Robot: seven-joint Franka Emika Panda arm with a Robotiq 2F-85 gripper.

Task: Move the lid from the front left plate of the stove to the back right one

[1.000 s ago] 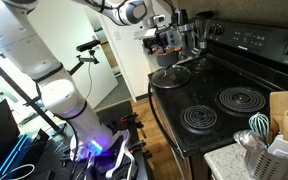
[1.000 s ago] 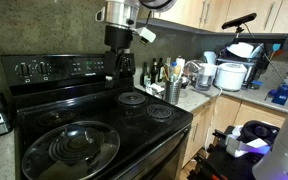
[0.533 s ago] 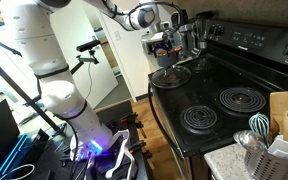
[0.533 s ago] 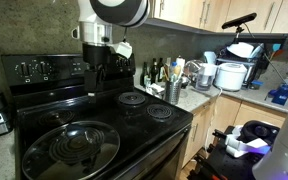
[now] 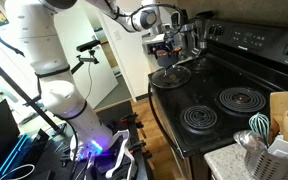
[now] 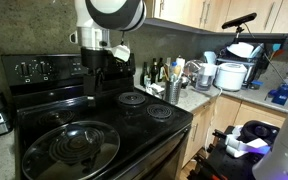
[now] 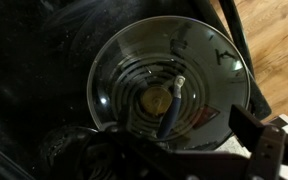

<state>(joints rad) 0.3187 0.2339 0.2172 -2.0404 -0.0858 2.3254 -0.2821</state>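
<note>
The dark part of the lid's handle (image 5: 168, 66) (image 7: 168, 121), beside the handle's silver end, rises above the lid's glass. So my gripper will close on it there.
A round glass lid (image 5: 170, 75) with a dark bar handle lies on the front left burner of the black stove (image 5: 229, 125). It also shows in an exterior view (image 6: 69, 148) and fills the wrist view (image 7: 169, 85). My gripper (image 5: 165, 47) hangs above the lid, open and empty, apart from it. It also shows in an exterior view (image 6: 100, 76). In the wrist view its fingers (image 7: 174, 160) frame the lid's near edge. The back right burner (image 5: 241, 98) is bare; it also shows in an exterior view (image 6: 132, 98).
The front right burner (image 5: 199, 117) is bare. A utensil holder (image 5: 267, 150) with wooden utensils stands on the counter beside the stove. Bottles (image 6: 156, 73), the utensil holder (image 6: 173, 91) and a rice cooker (image 6: 230, 76) line the counter.
The gripper has come down a little and now hangs over the lid. The lid has not moved.
</note>
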